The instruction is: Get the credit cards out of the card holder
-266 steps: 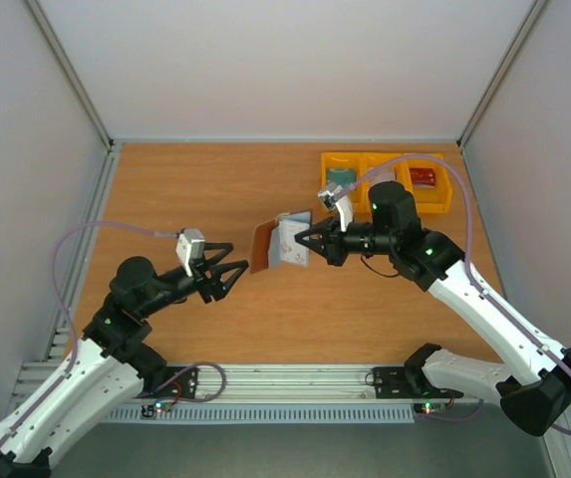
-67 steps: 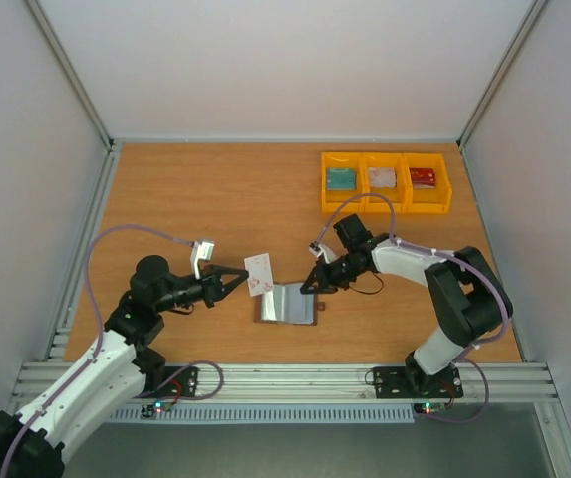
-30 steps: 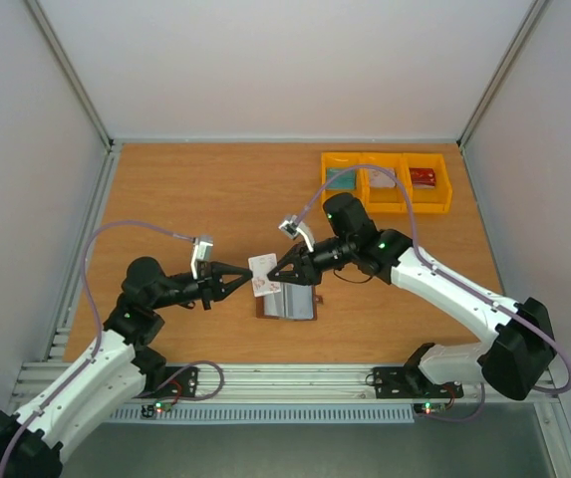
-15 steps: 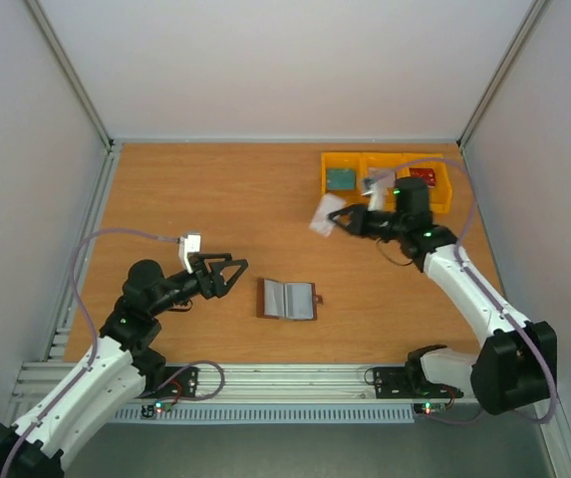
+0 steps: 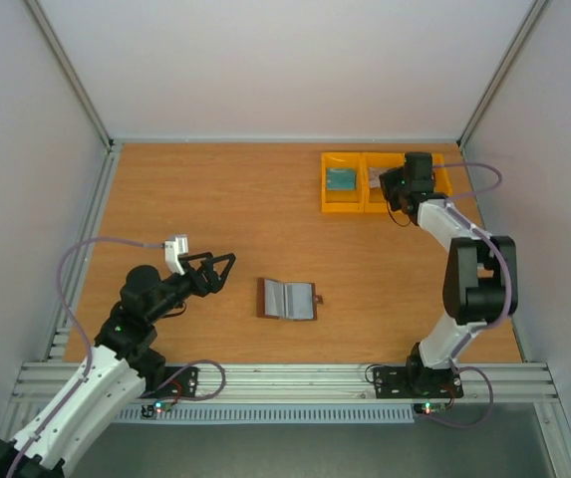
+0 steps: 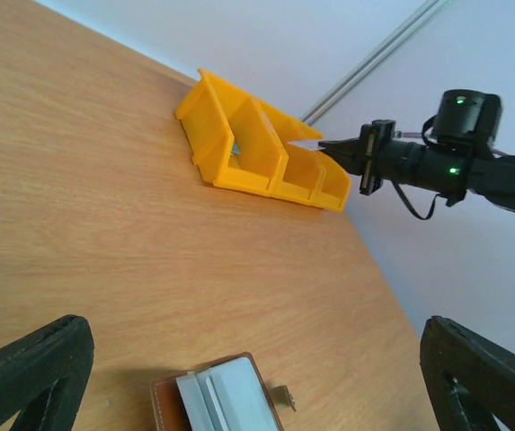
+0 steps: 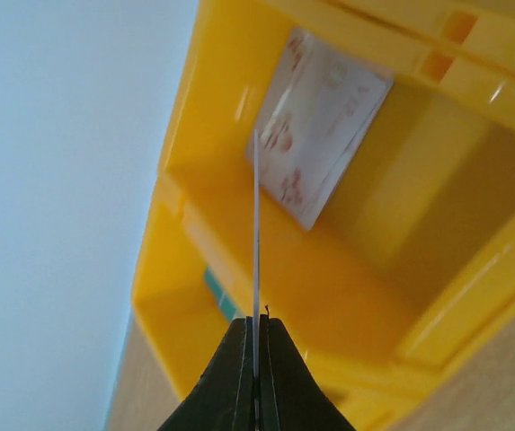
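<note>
I should next close my left gripper on the brown edge (image 5: 261, 298) (image 6: 162, 406) of the open card holder, on the side that is opposite the small tab of the card holder.
The brown card holder (image 5: 287, 299) lies open on the table and shows its blue-grey lining; its top edge also shows in the left wrist view (image 6: 226, 400). My right gripper (image 5: 392, 187) is over the middle yellow bin and shut on a whitish-grey credit card, seen edge-on in the right wrist view (image 7: 255, 233), with the gripper (image 7: 255, 325) below it. Another whitish card (image 7: 320, 126) lies in that bin. A teal card (image 5: 341, 180) lies in the left bin. My left gripper (image 5: 215, 269) is open and empty, left of the holder; its fingers (image 6: 32, 359) are spread wide.
Three joined yellow bins (image 5: 327, 194) stand at the back right; they also show in the left wrist view (image 6: 212, 135). My right arm hides most of the right bin. The cell's walls stand on three sides of the wooden table (image 5: 205, 199).
My right gripper has carried the whitish card back and to the right, to over the middle bin. My left gripper, open, has drawn back a little to the left. The holder has come down onto the table.
</note>
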